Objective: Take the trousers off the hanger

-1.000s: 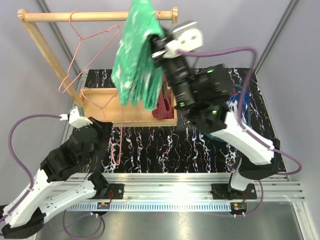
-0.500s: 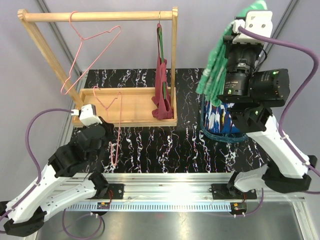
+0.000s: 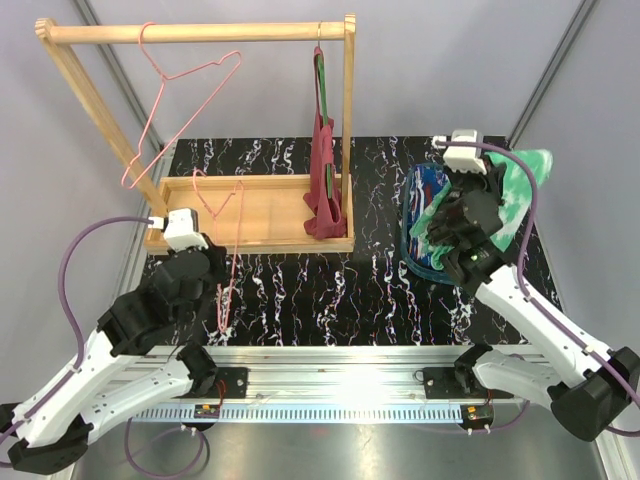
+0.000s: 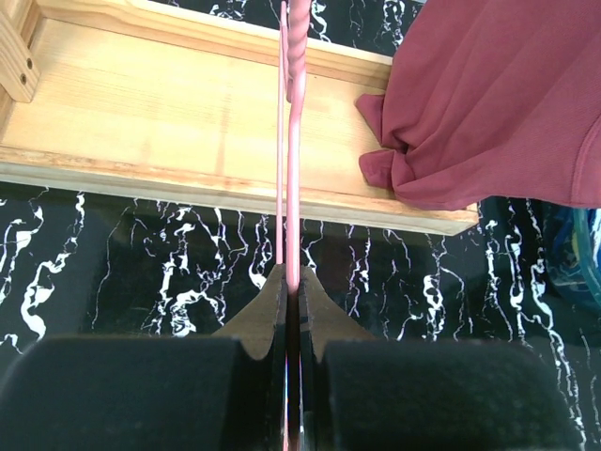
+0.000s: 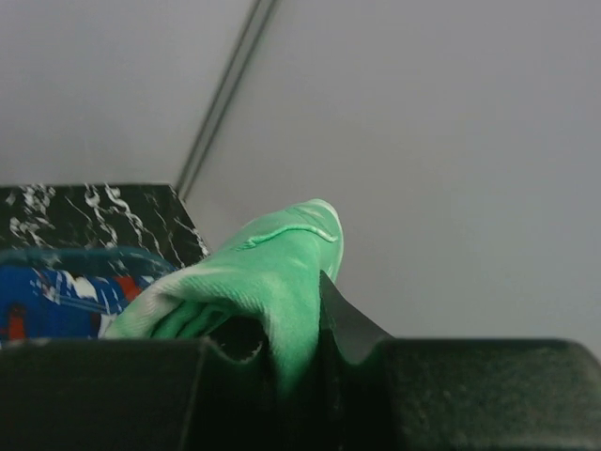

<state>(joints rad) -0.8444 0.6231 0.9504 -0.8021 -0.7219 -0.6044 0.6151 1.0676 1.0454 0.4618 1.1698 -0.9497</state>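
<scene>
I need to let go of the bright green trousers with my right gripper on top of the blue trousers in the blue basket (image 3: 458,210).
My right gripper (image 3: 497,205) is shut on the bright green trousers (image 3: 522,185) and holds them low at the table's right side, beside and partly over the blue basket of clothes there. In the right wrist view the green cloth (image 5: 272,258) is pinched between my fingers, with the blue basket (image 5: 56,296) at the left. My left gripper (image 3: 212,268) is shut on a bare pink wire hanger (image 3: 228,235) in front of the wooden rack. The left wrist view shows the wire (image 4: 293,141) running out from my closed gripper (image 4: 292,282).
A wooden rack (image 3: 200,32) with a base tray (image 3: 270,215) stands at the back left. A second pink hanger (image 3: 190,75) hangs on its rail. A maroon garment (image 3: 323,170) hangs on a green hanger at the rack's right post and also shows in the left wrist view (image 4: 498,103).
My right arm swung right from the rack with the green trousers, then came down from high to low beside the blue basket. My left arm shifted a little with the hanger.
</scene>
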